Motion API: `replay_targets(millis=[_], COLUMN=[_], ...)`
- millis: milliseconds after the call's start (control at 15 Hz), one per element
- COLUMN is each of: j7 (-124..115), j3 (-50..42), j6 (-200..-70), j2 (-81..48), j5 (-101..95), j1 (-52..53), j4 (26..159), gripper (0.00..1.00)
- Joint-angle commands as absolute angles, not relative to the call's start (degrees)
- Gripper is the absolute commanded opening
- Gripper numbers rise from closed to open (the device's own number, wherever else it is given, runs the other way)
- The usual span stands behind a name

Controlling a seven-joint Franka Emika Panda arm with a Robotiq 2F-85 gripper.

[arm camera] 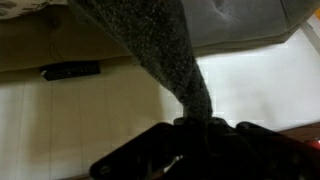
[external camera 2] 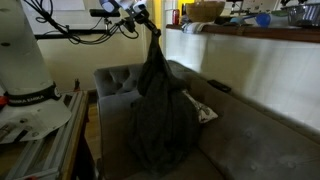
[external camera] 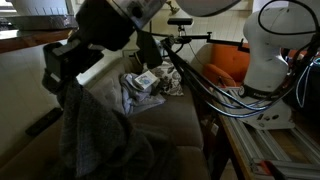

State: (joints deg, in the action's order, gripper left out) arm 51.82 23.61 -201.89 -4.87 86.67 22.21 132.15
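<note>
My gripper is going to let go of the dark grey cloth, setting it free on the near part of the grey sofa seat (external camera: 120,152).
My gripper (external camera 2: 152,30) is shut on the top of a dark grey cloth (external camera 2: 160,110) and holds it up high above a grey sofa (external camera 2: 240,140). The cloth hangs down in a long drape, and its lower end rests on the sofa seat. In an exterior view the gripper (external camera: 68,78) is close to the camera with the cloth (external camera: 95,135) hanging below it. In the wrist view the cloth (arm camera: 160,50) stretches away from the jaws (arm camera: 198,125), which pinch it.
A crumpled pale grey cloth (external camera: 145,88) lies on the sofa seat; it also shows in an exterior view (external camera 2: 203,112). A black remote (arm camera: 70,70) lies on the sofa back ledge. The robot base (external camera: 268,60) stands on a table beside the sofa. An orange object (external camera: 228,65) is behind.
</note>
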Motion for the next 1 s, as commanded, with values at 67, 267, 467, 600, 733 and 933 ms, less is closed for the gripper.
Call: replay_targets(millis=[67,267,467,600,733,933], j7=[52.04,54.78,60.14,64.05,58.67,55.94], j3=[23.61,23.78,23.97,23.92,23.25,22.46], j6=[-201.87,-199.36,-196.43,-193.34,-189.41,-181.91], j2=[-4.87,-5.42,-6.21,-7.26,-7.96,-9.74], j5=[86.67,79.57,75.90,74.26,63.56,50.10], j1=[22.22,22.44,23.14,24.00,24.77,25.00], j4=[132.15,127.46,122.19,119.04,118.80,116.12], gripper=[0.01,0.01,0.01,0.01,0.01,0.01])
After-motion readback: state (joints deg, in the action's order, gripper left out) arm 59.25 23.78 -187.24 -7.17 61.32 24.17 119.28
